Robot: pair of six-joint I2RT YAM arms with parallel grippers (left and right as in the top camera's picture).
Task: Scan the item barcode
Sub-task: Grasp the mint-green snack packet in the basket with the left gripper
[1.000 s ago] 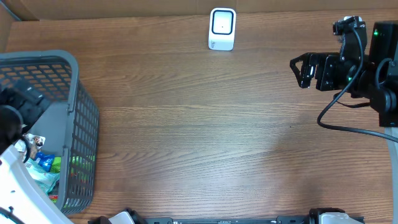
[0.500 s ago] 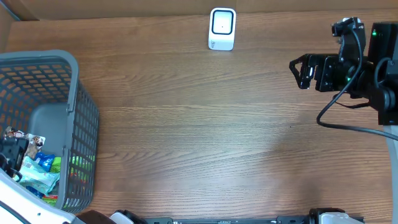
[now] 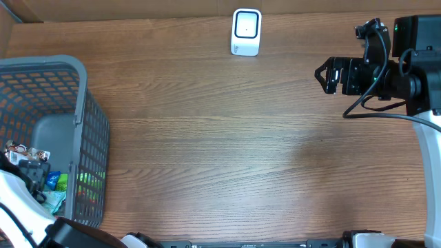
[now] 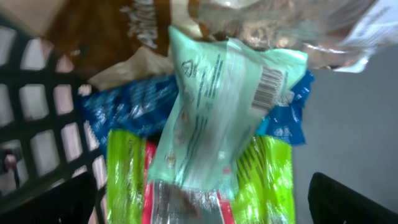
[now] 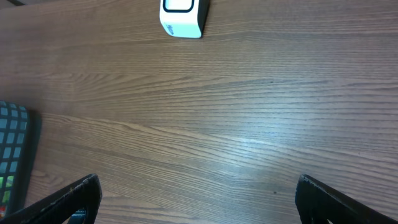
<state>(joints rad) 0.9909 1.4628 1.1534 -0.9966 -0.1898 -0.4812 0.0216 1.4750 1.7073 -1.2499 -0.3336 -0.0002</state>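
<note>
Next, I close my left gripper on the middle of the mint-green packet (image 3: 50,198) (image 4: 214,121), because the packet's barcode end should stay free for the white scanner.
My left gripper (image 4: 208,205) hangs open inside the grey basket (image 3: 83,124), just above a pile of snack packets, gripping nothing. A mint-green packet (image 4: 217,118) lies on top with its barcode (image 4: 268,87) facing up. Under it are a blue packet (image 4: 124,112) and a lime-green packet (image 4: 124,180). From overhead the left gripper (image 3: 31,171) shows low in the basket's near left corner. The white scanner (image 3: 246,32) stands at the table's far edge. My right gripper (image 3: 327,74) hovers open and empty over the table to the scanner's right, and the right wrist view shows the scanner (image 5: 182,15) ahead.
A brown packet (image 4: 118,31) and a clear crinkled wrapper (image 4: 298,25) lie further back in the pile. The basket's mesh wall (image 4: 37,124) is close on the left finger's side. Bare wooden table (image 3: 227,151) stretches between basket and right arm.
The left arm has pulled back toward the near left corner, with its gripper now low over the packets. The right arm has shifted slightly left and away. Both grippers stayed open.
</note>
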